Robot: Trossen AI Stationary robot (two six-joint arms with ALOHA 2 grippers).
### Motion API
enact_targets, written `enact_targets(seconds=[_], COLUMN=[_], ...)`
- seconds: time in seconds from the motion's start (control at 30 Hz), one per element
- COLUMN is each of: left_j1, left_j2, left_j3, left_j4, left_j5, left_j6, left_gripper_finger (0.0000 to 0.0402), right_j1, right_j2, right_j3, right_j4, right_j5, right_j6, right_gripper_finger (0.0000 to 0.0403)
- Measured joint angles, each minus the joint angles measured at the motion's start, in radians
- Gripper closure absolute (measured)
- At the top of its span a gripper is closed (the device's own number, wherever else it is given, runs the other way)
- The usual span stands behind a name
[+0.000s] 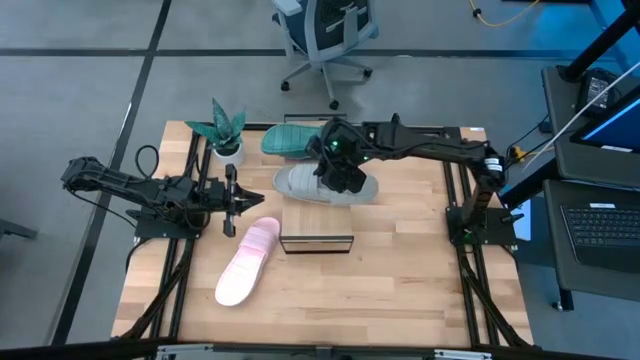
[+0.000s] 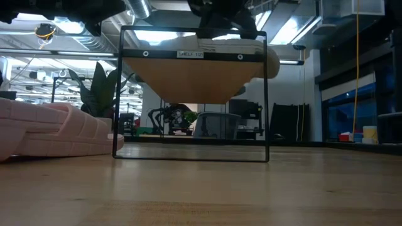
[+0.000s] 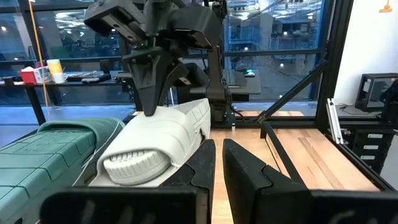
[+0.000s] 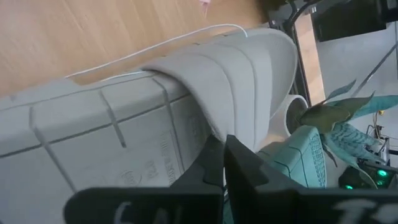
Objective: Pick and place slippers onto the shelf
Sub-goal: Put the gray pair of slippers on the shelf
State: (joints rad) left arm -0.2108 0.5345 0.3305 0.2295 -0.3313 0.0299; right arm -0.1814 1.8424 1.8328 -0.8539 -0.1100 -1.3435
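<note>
My right gripper is going to let go of the grey slipper across the shelf, lined up (image 1: 310, 180) (image 4: 217, 93) close beside the teal slipper.
A light grey slipper (image 1: 325, 186) is on top of the shelf (image 1: 317, 243), held by my right gripper. The shelf is a small black-framed stand (image 2: 191, 55). My right gripper (image 1: 340, 168) is shut, its fingertips at the grey slipper's strap (image 4: 230, 81). A teal slipper (image 1: 290, 140) lies just beyond the grey one, toward the far edge. A pink slipper (image 1: 248, 262) lies on the table to the near left of the shelf. My left gripper (image 1: 232, 200) waits at the table's left, pointing level toward the slippers, its fingers (image 3: 205, 177) slightly open, holding nothing. My right gripper comes slanting down from the table's right. Its shut fingertips (image 3: 149, 106) pinch the grey slipper's strap (image 3: 163, 121), on the side toward the teal slipper. The slipper is up on the shelf, held by the gripper. The fingers grip the strap, and the slipper is up at the shelf's top, clear of the table.
A potted plant (image 1: 226, 140) stands at the far left, beside the teal slipper. Black frame rails (image 1: 455, 200) run along both sides of the table. An office chair (image 1: 325, 35) stands beyond the far edge. Bare wood (image 1: 400, 295) shows at the near right.
</note>
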Motion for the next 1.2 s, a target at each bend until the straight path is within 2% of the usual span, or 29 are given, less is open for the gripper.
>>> enact_targets(seconds=[0.83,1.2], left_j1=[0.0,0.0], left_j2=[0.0,0.0], left_j3=[0.0,0.0], left_j4=[-0.013,-0.017], left_j5=[0.001,0.002], left_j6=[0.0,-0.001], left_gripper_finger=[0.0376,0.0376], right_j1=[-0.012,-0.013], right_j2=[0.026,0.11], right_j3=[0.0,0.001], right_j4=[0.127,0.173], right_j5=[-0.041,-0.057], right_j6=[0.008,0.008], right_gripper_finger=[0.0401,0.0401])
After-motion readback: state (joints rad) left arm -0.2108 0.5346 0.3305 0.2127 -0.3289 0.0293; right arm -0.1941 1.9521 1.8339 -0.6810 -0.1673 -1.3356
